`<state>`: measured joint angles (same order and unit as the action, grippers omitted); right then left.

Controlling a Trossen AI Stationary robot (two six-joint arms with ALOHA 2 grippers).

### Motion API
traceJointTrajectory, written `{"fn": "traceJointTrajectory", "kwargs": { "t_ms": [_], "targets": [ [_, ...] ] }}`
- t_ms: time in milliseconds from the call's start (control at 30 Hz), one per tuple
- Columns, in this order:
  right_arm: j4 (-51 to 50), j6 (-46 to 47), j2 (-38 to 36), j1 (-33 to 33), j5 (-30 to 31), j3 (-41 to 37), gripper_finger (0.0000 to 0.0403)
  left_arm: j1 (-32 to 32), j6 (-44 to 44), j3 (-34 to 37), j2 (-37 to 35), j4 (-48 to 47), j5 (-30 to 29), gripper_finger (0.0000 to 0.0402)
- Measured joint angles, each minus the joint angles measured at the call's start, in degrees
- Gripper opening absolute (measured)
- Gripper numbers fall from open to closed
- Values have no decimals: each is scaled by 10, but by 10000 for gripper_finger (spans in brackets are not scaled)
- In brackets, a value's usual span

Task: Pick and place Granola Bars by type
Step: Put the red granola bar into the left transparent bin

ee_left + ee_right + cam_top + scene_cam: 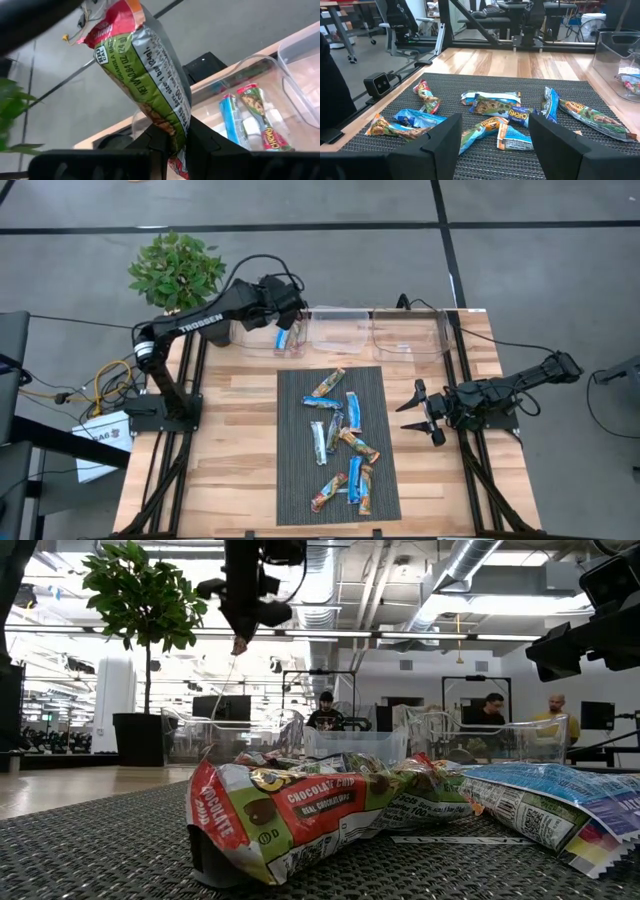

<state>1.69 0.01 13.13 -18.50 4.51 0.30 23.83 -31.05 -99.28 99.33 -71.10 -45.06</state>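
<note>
My left gripper releases the green-and-red bar next, beside the blue bar in the clear bin (259,341), on the blue bar's side toward the plant.
Several wrapped granola bars (340,435) in blue, orange-red-brown and silvery wrappers lie scattered on the dark mat, also seen in the right wrist view as granola bars (492,117) and up close in the low view as granola bars (330,805). My left gripper (285,308) is at the far edge over the left clear bin (262,338), shut on a green-and-red bar (145,75). A blue bar (231,120) and a red-green bar (260,115) lie on that bin's floor. My right gripper (425,410) is open, low over the wood to the right of the mat. My left gripper (176,147) pinches the green-and-red bar between its two fingers near one end (172,132), the fingers (202,145) pointing down from above. The bar is lifted clear and hangs below the fingers over the left bin, its free end (238,644) in the air.
Three clear bins stand in a row along the far edge: left, middle (340,330) and right (410,330). A potted plant (177,270) stands beyond the far left corner. Bare wood (235,440) flanks the mat on both sides. People sit in the room behind (325,710).
</note>
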Motion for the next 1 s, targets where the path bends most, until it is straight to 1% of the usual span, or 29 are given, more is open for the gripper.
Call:
{"fn": "traceJointTrajectory", "kwargs": {
  "t_ms": [133, 200, 400, 467, 567, 667, 1000],
  "targets": [
    [0, 0, 0, 0, 0, 0, 221, 7, 0, 56, 2, 30, 35, 32],
    [0, 0, 0, 0, 0, 0, 221, 12, 1, 93, 1, 63, 58, 32],
    [0, 0, 0, 0, 0, 0, 221, 20, 1, 196, 2, 163, 154, 32],
    [0, 0, 0, 0, 0, 0, 221, 21, 0, 224, 2, 192, 175, 32],
    [0, 0, 0, 0, 0, 0, 221, 26, -5, 250, 2, 221, 182, 32],
    [0, 0, 0, 0, 0, 0, 221, 32, -6, 265, 2, 231, 178, 32],
    [0, 0, 0, 0, 0, 0, 221, 47, 23, 268, 2, 247, 178, 32]
  ]
}}
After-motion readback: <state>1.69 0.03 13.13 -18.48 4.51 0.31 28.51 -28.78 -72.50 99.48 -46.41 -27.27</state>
